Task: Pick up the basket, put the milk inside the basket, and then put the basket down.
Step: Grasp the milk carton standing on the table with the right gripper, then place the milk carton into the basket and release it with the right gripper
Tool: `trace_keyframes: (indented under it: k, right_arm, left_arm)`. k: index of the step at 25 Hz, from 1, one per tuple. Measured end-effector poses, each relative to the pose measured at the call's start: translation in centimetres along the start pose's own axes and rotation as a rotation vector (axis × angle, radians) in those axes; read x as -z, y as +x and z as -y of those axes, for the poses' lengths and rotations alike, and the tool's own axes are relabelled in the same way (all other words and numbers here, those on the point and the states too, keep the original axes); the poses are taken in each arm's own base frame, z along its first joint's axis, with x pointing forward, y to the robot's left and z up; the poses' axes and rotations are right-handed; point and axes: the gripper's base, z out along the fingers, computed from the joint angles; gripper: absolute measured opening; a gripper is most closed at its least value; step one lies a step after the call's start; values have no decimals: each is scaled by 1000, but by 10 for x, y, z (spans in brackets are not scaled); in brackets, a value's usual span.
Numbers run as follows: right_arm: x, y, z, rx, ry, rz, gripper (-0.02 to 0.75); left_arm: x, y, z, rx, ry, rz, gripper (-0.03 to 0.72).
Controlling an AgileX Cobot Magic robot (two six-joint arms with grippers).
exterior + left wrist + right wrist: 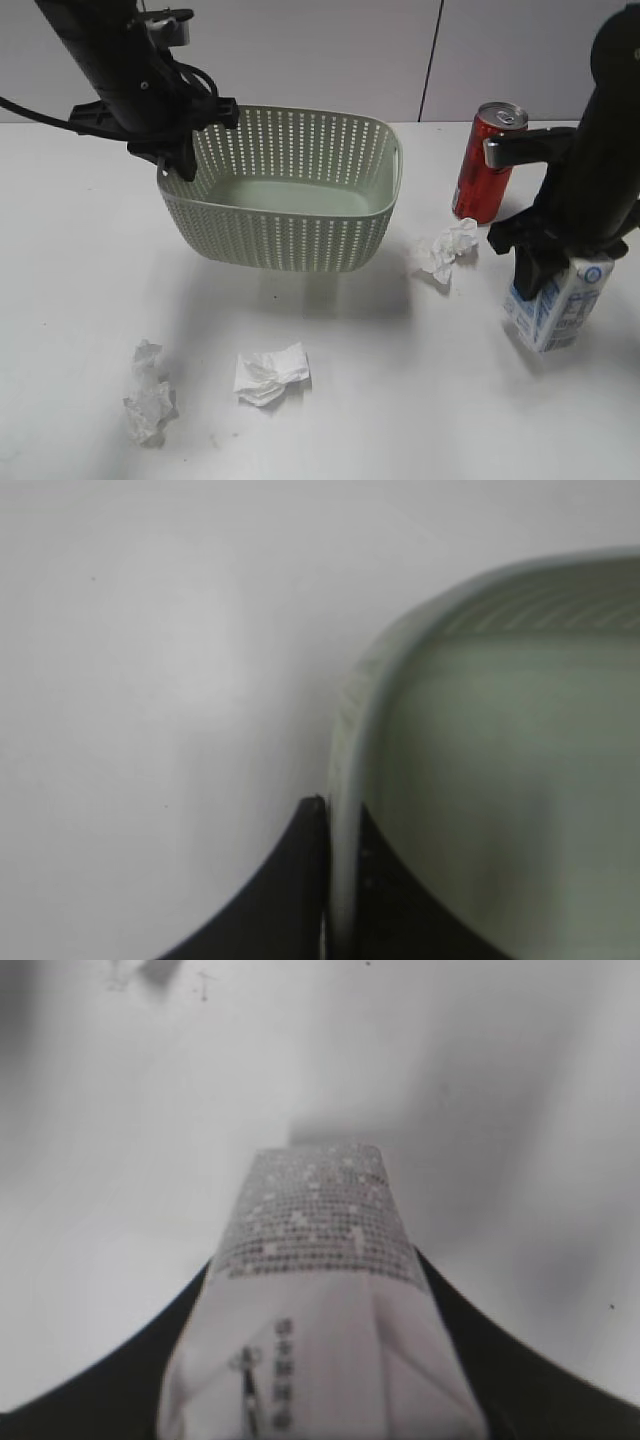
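I need to release the milk carton with my right gripper inside the basket [332,198], toward the basket's end near the red can.
The pale sage-green basket [300,190] hangs tilted above the table, with its shadow below. My left gripper [178,150] is shut on its left rim. In the left wrist view the rim [345,780] sits between the two black fingers [340,880]. The white and blue milk carton [560,305] stands tilted at the right. My right gripper [535,262] is shut on its top. In the right wrist view the carton [320,1310] fills the space between the fingers [320,1400].
A red drink can [488,160] stands behind the right arm. A crumpled tissue [447,248] lies between basket and carton. Two more tissues [268,374] [148,400] lie at the front left on the white table [400,400].
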Motion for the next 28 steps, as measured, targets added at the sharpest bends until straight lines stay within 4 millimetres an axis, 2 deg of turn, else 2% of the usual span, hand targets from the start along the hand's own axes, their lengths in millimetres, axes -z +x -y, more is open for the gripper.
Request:
trace_keyframes:
  k: [5, 8, 12, 16, 18, 21, 23, 28]
  right_arm:
    - [52, -20, -24, 93, -7, 21, 324]
    - [91, -36, -42, 138, -25, 151, 324]
    - [137, -44, -69, 198, -74, 309, 323]
    - [164, -46, -94, 250, -127, 393, 323]
    - [167, -49, -104, 272, -137, 409, 323]
    - [158, -60, -119, 295, -150, 396, 323]
    - [145, -70, -130, 311, -153, 378, 323]
    - [95, -94, -157, 344, -149, 291, 323]
  left_arm:
    - [0, -1, 0, 0, 3, 7, -15]
    - [0, -1, 0, 0, 3, 9, -15]
    - [0, -1, 0, 0, 3, 9, -15]
    - [0, -1, 0, 1, 3, 8, -15]
    - [0, -1, 0, 1, 3, 8, -15]
    - [0, -1, 0, 1, 3, 8, -15]
    - [0, -1, 0, 1, 2, 5, -15]
    - [0, 0, 0, 1, 1, 1, -15]
